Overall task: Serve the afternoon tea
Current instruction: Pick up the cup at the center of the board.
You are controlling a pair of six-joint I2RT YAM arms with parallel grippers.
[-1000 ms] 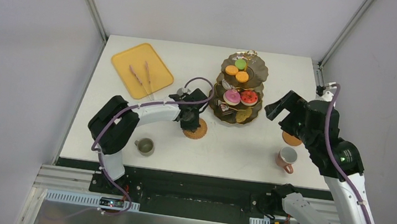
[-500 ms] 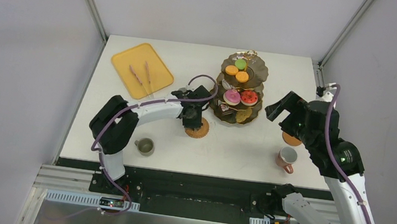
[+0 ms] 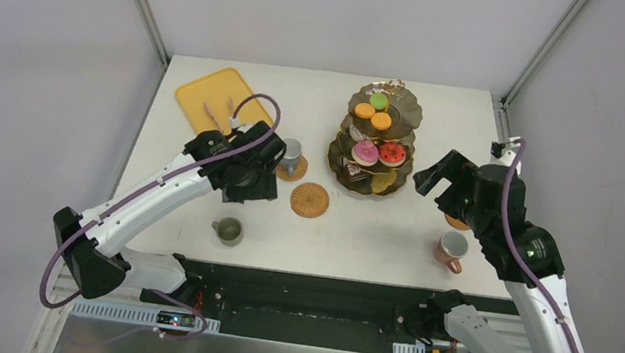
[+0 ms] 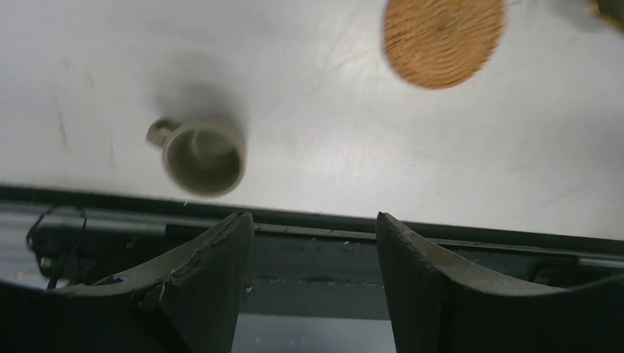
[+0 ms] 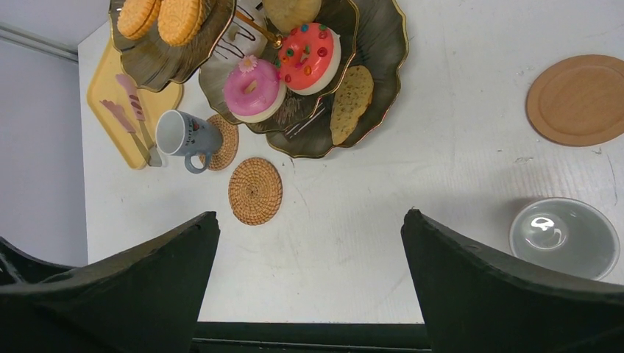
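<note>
I should next move my left gripper to the olive mug's rim (image 3: pixel 241 229) (image 4: pixel 240 155) and close it there, on the side opposite the mug's handle.
The dark gold-rimmed stand (image 3: pixel 405 114) holds orange macarons (image 3: pixel 365 110) and a green one on top, and a pink doughnut (image 5: pixel 254 90) and a red doughnut (image 5: pixel 309 55) below. A grey-blue mug (image 3: pixel 291 151) stands on a coaster left of the stand. One woven coaster (image 3: pixel 310 200) lies bare in front of it. My left gripper (image 3: pixel 249 183) hovers open and empty left of that coaster, with the olive mug (image 4: pixel 202 154) below it. The right gripper (image 3: pixel 437 176) hangs wide open right of the stand, above a smooth coaster (image 5: pixel 580 99) and the pink mug (image 3: pixel 452 248).
The yellow-orange tray (image 3: pixel 199 94) with pink-handled utensils (image 5: pixel 132 110) lies at the back left, partly behind my left arm. The olive mug (image 3: pixel 229 231) and the pink mug stand close to the table's near edge (image 3: pixel 308 272).
My left gripper has opened, let go of the woven coaster and swung back to the left, uncovering the grey-blue mug. The right arm has shifted only slightly.
</note>
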